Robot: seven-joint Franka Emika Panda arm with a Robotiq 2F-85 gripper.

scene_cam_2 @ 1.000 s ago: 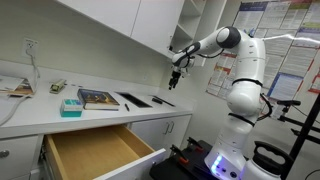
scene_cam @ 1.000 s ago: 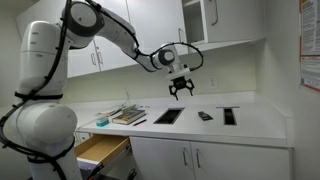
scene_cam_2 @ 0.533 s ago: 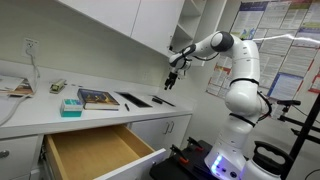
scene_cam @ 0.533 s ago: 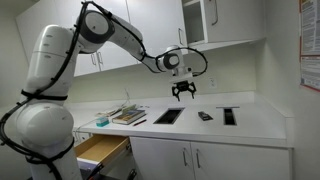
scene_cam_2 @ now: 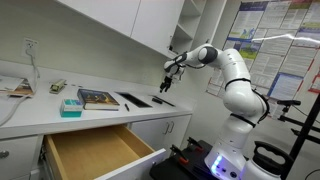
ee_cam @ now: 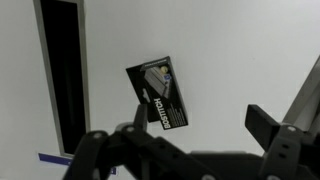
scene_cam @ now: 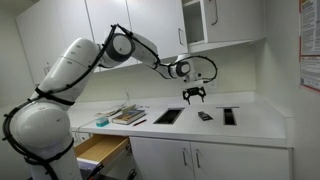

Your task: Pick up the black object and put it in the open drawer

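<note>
I should next lower my gripper to the white-print end point(scene_cam: 206, 118) point(ee_cam: 169, 110) of the black object and close it there across the object's long sides.
The black object point(ee_cam: 162, 93) is a small flat oblong pack with white print, lying on the white counter. It also shows in an exterior view point(scene_cam: 205, 116), between two larger dark rectangles. My gripper point(scene_cam: 194, 97) hovers above and slightly to the side of it, open and empty. In the wrist view the jaws point(ee_cam: 200, 125) spread wide with the object near one fingertip. The gripper also shows in the other exterior view point(scene_cam_2: 164, 87). The open drawer point(scene_cam_2: 90, 152) is pulled out below the counter, lined with light wood; it also shows in an exterior view point(scene_cam: 100, 149).
Two dark rectangular tray-like shapes point(scene_cam: 168, 115) point(scene_cam: 230, 116) lie on the counter. Books point(scene_cam: 127, 114) and a teal box point(scene_cam_2: 71, 106) sit near the drawer end. White wall cabinets point(scene_cam: 130, 25) hang above. A long dark slot point(ee_cam: 62, 75) shows in the wrist view.
The arm has stretched further along the counter and the gripper has moved toward the black object, staying open.
</note>
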